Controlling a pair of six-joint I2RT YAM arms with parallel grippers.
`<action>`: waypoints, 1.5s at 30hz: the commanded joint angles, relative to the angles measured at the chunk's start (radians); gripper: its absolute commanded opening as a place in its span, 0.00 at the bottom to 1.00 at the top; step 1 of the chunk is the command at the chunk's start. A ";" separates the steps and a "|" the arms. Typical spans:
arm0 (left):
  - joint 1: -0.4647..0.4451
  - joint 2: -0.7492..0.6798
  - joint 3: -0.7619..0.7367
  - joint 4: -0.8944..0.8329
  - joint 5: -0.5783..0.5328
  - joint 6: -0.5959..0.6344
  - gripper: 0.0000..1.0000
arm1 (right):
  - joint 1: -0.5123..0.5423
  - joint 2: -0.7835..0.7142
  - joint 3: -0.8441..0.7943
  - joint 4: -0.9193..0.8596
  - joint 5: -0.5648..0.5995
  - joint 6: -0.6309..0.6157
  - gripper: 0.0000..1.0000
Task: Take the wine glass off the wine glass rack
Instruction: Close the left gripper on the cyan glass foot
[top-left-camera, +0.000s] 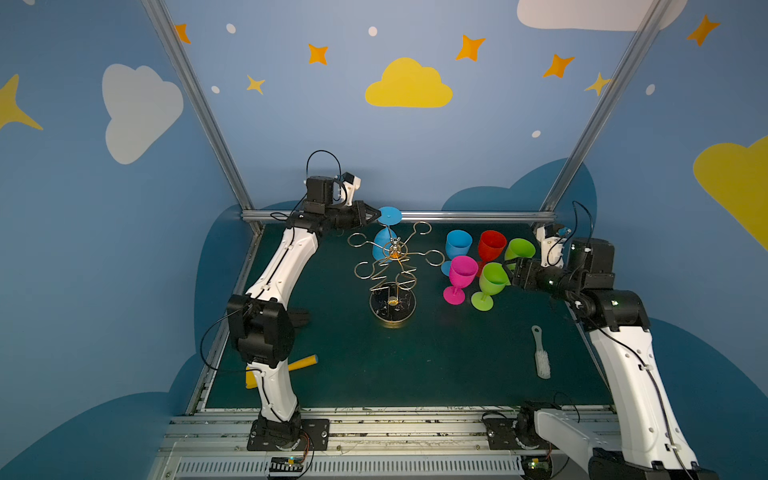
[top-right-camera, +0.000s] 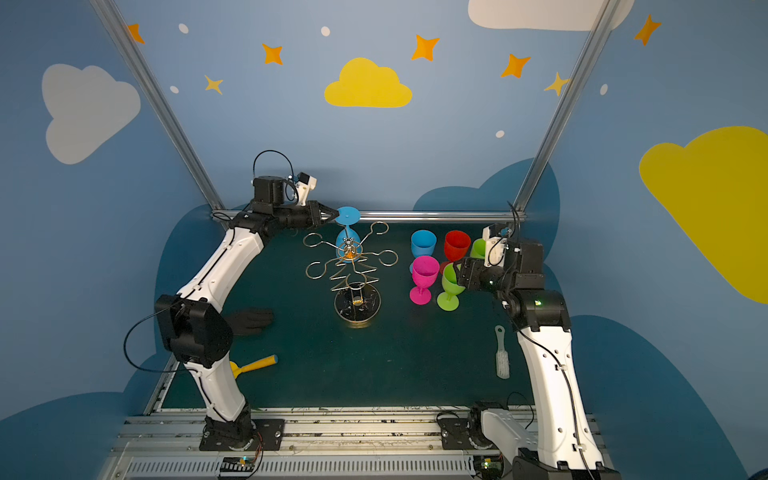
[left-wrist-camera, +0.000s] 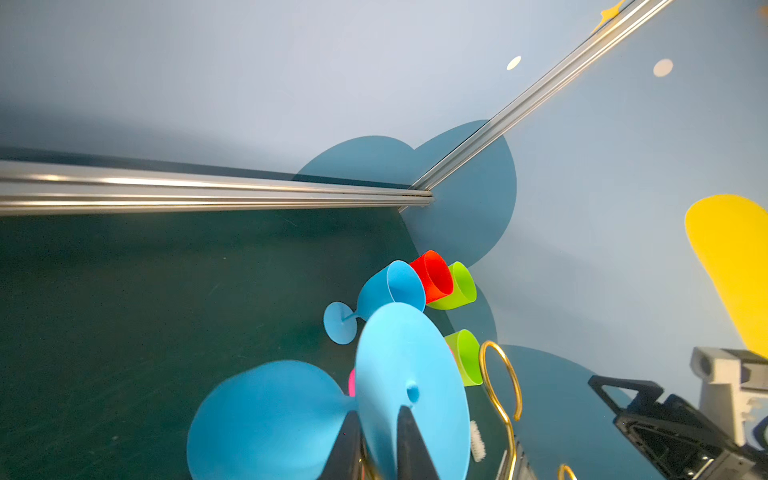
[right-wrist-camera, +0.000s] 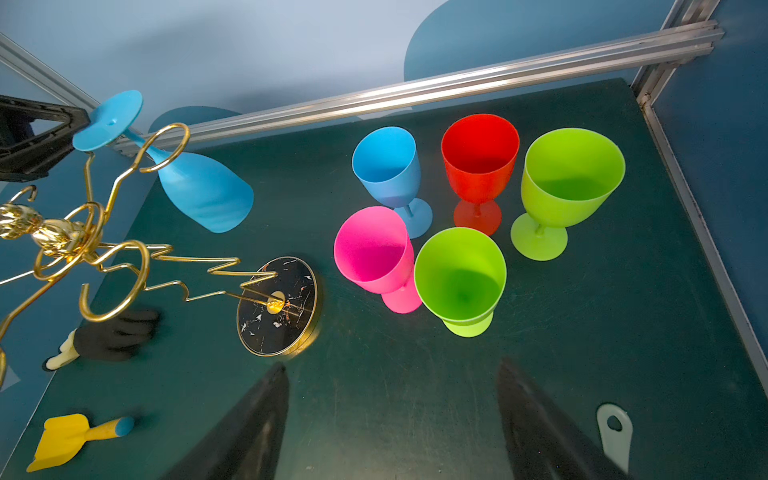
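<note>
The wine glass hangs tilted with only the near edge of its foot pinched in my left gripper, so next I open and take the foot deeper (top-left-camera: 390, 215).
The wine glass (top-left-camera: 383, 245) is blue and hangs upside down, tilted, from a far loop of the gold wire wine glass rack (top-left-camera: 392, 266), whose round dark base (right-wrist-camera: 276, 307) stands mid-table. Its round foot (top-right-camera: 348, 216) sticks up above the loop. My left gripper (top-left-camera: 376, 216) reaches in from the left at foot height. In the left wrist view it (left-wrist-camera: 376, 415) is shut on the edge of the foot disc (left-wrist-camera: 411, 365), one finger on each face. My right gripper (right-wrist-camera: 390, 365) hangs open over bare mat, beside the upright cups.
Several upright plastic glasses stand right of the rack: blue (top-left-camera: 458, 245), red (top-left-camera: 491, 246), pink (top-left-camera: 461, 274) and two green (top-left-camera: 492, 282). A white brush (top-left-camera: 541, 357) lies front right; a yellow scraper (top-left-camera: 299, 365) and a black glove (top-right-camera: 249, 321) lie left. A metal rail (top-left-camera: 457, 216) runs along the back edge.
</note>
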 joint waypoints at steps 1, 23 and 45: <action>0.004 0.019 0.028 0.021 0.040 -0.015 0.12 | -0.004 -0.016 0.021 -0.007 -0.006 0.000 0.78; -0.009 0.062 0.088 -0.036 -0.001 0.033 0.64 | -0.004 -0.022 0.027 -0.011 -0.009 -0.006 0.78; -0.025 0.122 0.150 -0.101 -0.046 0.080 0.42 | -0.004 -0.008 0.043 -0.011 0.004 -0.016 0.78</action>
